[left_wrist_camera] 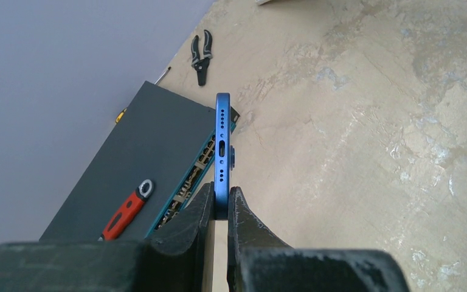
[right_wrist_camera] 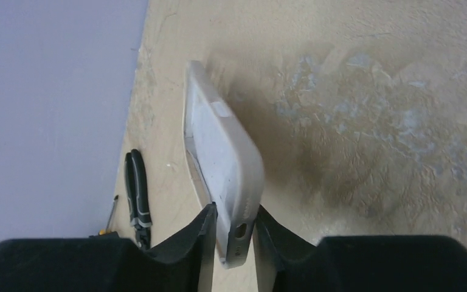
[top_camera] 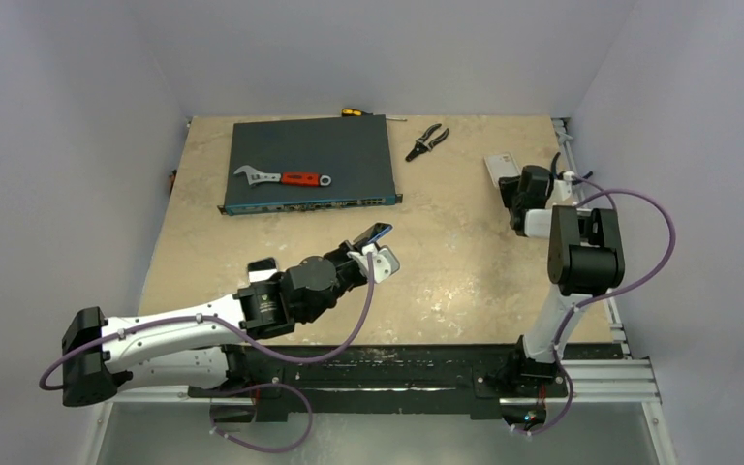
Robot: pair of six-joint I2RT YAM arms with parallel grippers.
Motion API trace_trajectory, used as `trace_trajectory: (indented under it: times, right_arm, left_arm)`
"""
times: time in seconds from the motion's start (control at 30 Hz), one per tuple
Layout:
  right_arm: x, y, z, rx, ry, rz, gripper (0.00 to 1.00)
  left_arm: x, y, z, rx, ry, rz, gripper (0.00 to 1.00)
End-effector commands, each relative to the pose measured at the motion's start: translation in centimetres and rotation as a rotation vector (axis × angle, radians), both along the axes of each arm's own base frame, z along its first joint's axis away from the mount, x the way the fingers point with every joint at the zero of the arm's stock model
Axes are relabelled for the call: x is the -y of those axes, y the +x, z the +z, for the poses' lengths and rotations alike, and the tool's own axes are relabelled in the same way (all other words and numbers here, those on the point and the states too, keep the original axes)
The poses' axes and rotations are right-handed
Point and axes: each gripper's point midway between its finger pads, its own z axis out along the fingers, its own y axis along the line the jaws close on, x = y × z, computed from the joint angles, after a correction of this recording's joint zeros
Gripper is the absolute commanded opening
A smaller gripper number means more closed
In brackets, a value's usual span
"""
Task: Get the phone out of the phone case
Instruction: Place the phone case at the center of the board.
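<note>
Next, I let go of the blue phone with my left gripper on the bare table (top_camera: 373,262), in front of the switch corner nearest the pliers.
The blue phone (top_camera: 373,233) is out of its case and held edge-on above the table, with my left gripper (top_camera: 380,254) shut on its lower end. In the left wrist view the phone (left_wrist_camera: 222,140) rises from between the fingers of that gripper (left_wrist_camera: 220,204), its port edge towards the camera. The empty white phone case (top_camera: 500,166) is at the far right of the table. My right gripper (top_camera: 515,190) has its jaws on both sides of it. The right wrist view shows the case (right_wrist_camera: 222,146) tilted, its near end pinched at the tips of the gripper (right_wrist_camera: 234,222).
A dark network switch (top_camera: 310,160) lies at the back left with a red-handled wrench (top_camera: 286,177) on top. Black pliers (top_camera: 427,141) and a small screwdriver (top_camera: 354,112) lie near the back edge. Walls close in the table on three sides.
</note>
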Motion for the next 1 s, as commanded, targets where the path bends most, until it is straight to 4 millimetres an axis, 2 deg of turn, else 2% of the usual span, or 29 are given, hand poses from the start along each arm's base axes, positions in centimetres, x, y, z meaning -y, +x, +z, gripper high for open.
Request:
trace_trajectory:
  times: [0.0,0.13,0.27,0.3,0.5,0.53,0.6,0.73,0.8,0.9,0.97]
  right_arm:
    - [-0.4,0.7,0.4,-0.018,-0.021,0.064,0.39]
    - [-0.6,0.1,0.6,-0.047,-0.047,0.095,0.65]
    - [-0.8,-1.2,1.6,-0.079,-0.056,0.109,0.95]
    - [-0.9,-1.7,1.9,-0.089,-0.055,0.112,0.98]
    - [-0.8,-5.5,4.4,-0.13,-0.068,0.095,0.99]
    - [-1.2,-6.2,5.6,-0.109,-0.065,0.107,0.99]
    - [-2.5,-7.6,7.1,-0.08,-0.067,0.144,0.99]
    - [-7.6,-10.9,9.9,-0.038,-0.133,0.302,0.99]
    - [-9.7,-13.1,10.3,-0.022,-0.14,0.375,0.99]
    - [-11.4,-16.2,10.8,0.01,-0.111,0.468,0.99]
    - [-11.7,-18.0,11.4,0.025,-0.113,0.506,0.99]
  left_arm:
    - [0.9,0.3,2.7,0.037,-0.128,0.007,0.0]
    - [1.1,0.2,2.5,0.032,-0.119,0.0,0.0]
    - [0.9,0.2,2.6,0.038,-0.109,-0.002,0.0]
    - [0.9,0.2,2.6,0.041,-0.105,-0.002,0.0]
    - [1.1,0.3,2.3,0.045,-0.066,-0.008,0.0]
    - [1.2,0.3,2.1,0.048,-0.054,-0.012,0.0]
    - [1.4,0.5,0.8,0.052,0.015,-0.023,0.0]
    - [2.1,0.1,-3.0,0.105,0.246,-0.065,0.0]
    - [2.2,-0.4,-4.8,0.162,0.348,-0.097,0.0]
    - [2.2,-0.9,-6.5,0.246,0.44,-0.153,0.0]
    - [2.4,-1.5,-7.2,0.334,0.498,-0.222,0.0]
